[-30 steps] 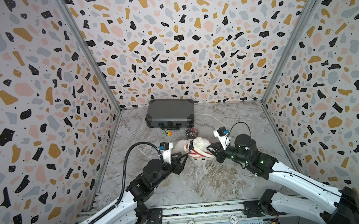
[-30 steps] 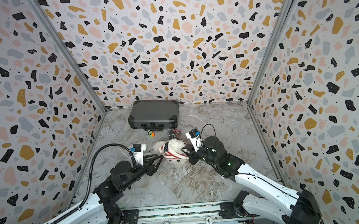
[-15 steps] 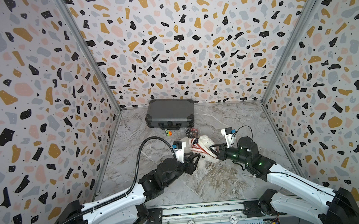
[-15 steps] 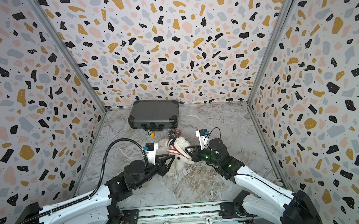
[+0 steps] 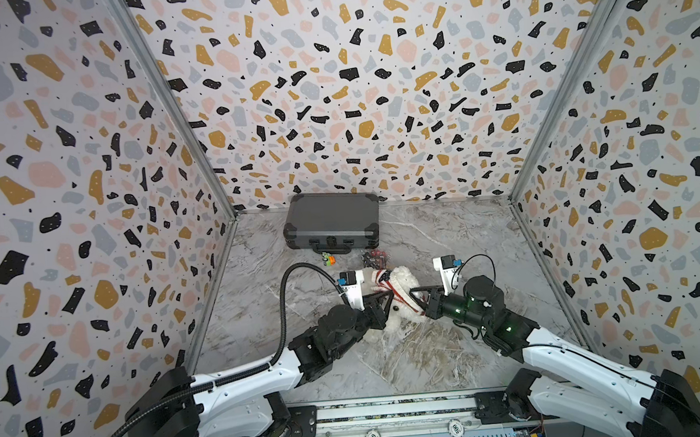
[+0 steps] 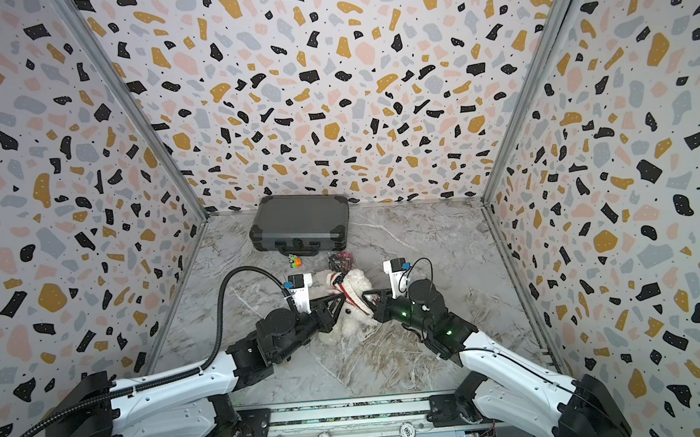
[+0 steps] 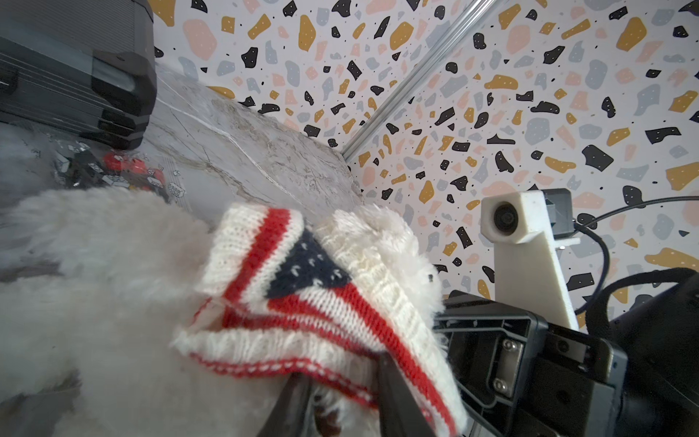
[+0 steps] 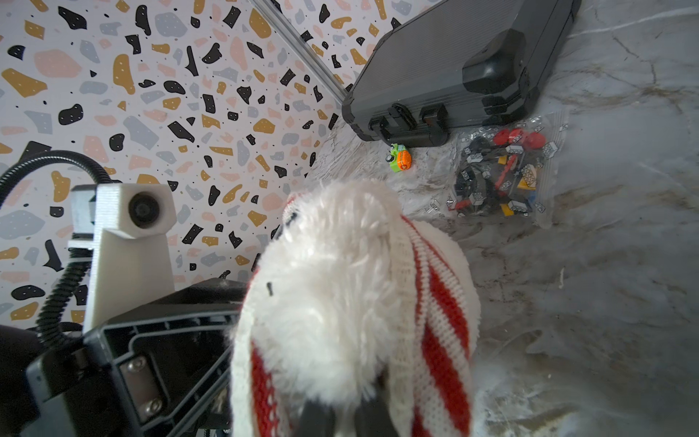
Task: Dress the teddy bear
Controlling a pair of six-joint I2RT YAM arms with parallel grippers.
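Observation:
I will take the sweater's striped hem, bunched slantwise over the fur, by its red edge (image 7: 348,389) with my left gripper and pull it down over the bear.
The teddy bear (image 5: 403,273) (image 6: 355,278) lies mid-floor, white and fluffy, with a knitted red, white and navy sweater (image 5: 386,276) (image 7: 302,287) (image 8: 435,302) bunched round its upper part. My left gripper (image 5: 388,294) (image 6: 340,297) (image 7: 342,372) reaches in from the left. Its fingers stand a narrow gap apart at the sweater's striped hem, one of them in front of it with its tip in view. My right gripper (image 5: 412,292) (image 6: 364,295) (image 8: 342,412) comes from the right and is shut on the sweater's cream edge against the fur (image 8: 333,265).
A shut grey case (image 5: 331,218) (image 6: 300,218) lies at the back wall. Before it sit a small green and orange toy (image 5: 328,259) (image 8: 399,160) and a clear bag of small bricks (image 5: 373,259) (image 8: 499,178). Patterned walls close three sides.
My left gripper has come in from the left to the bear, and its jaws have narrowed at the sweater's hem. The right gripper has kept its hold and shifted slightly.

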